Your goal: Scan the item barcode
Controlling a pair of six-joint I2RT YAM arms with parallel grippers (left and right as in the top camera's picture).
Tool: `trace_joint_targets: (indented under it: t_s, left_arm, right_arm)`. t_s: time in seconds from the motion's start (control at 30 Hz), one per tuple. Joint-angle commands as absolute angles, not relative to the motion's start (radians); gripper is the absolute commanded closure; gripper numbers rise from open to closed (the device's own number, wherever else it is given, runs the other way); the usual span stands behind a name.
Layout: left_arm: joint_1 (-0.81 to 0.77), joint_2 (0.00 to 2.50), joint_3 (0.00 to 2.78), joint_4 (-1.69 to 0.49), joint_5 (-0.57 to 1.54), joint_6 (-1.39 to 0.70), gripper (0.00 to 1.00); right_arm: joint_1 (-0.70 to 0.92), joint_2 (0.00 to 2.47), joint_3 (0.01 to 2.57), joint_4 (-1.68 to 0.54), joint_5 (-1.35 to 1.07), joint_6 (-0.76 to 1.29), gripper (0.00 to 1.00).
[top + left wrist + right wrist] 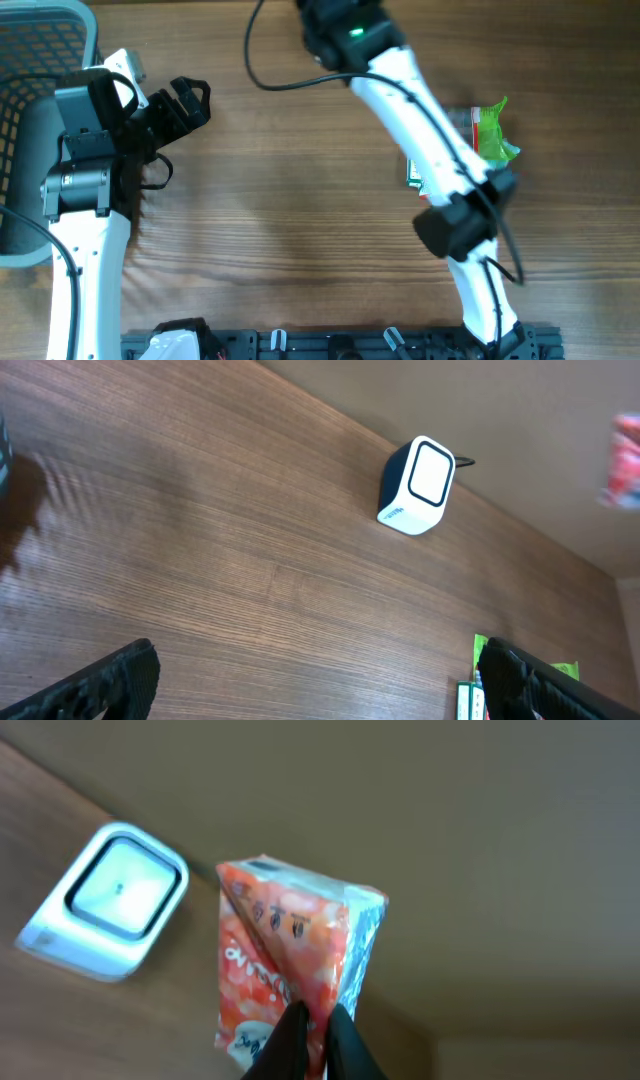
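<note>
My right gripper needs to release the orange-red snack packet between the green box and the green packet (437,157).
In the right wrist view my right gripper (315,1032) is shut on the lower edge of an orange-red snack packet (290,960) with white print. The packet is held upright in the air. Below and to its left, the white barcode scanner (105,900) with a dark-rimmed window sits on the table. No barcode shows on the face of the packet that I see. The left wrist view shows the same scanner (418,485) and the packet (625,460) as a red blur at the right edge. My left gripper (320,685) stands open over bare wood, holding nothing.
A green packet (490,130) and a green box (413,175) lie on the table at the right, partly under the right arm (430,130). A grey mesh basket (40,60) stands at the far left. The left gripper (190,100) hovers near it.
</note>
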State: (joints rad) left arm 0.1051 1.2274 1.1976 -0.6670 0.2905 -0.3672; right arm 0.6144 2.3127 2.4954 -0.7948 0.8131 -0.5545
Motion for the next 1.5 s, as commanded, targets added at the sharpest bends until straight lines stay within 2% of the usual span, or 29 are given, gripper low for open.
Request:
trace_joint_targets:
  t_s: [0.0, 0.23, 0.57, 1.2, 1.37, 1.47]
  left_arm:
    - [0.110, 1.230, 1.198, -0.664, 0.302, -0.347, 0.00]
    - [0.110, 1.230, 1.198, -0.664, 0.302, -0.347, 0.00]
    - [0.110, 1.230, 1.198, -0.664, 0.302, -0.347, 0.00]
    - [0.110, 1.230, 1.198, -0.664, 0.302, -0.347, 0.00]
    - [0.110, 1.230, 1.198, -0.664, 0.302, -0.347, 0.00]
    - [0.110, 1.230, 1.198, -0.664, 0.302, -0.347, 0.00]
  right_arm:
    - [0.613, 2.408, 2.506, -0.675, 0.883, -0.834, 0.95]
    - [0.609, 2.554, 2.503, -0.569, 0.852, -0.968, 0.96]
    - [0.583, 2.661, 2.476, -0.501, 0.807, -0.984, 0.95]
    - [0.542, 2.660, 2.444, -0.434, 0.761, -0.887, 0.96]
    - [0.542, 2.592, 2.444, -0.439, 0.751, -0.804, 0.96]
    - [0.542, 2.498, 2.444, -0.523, 0.727, -0.751, 0.96]
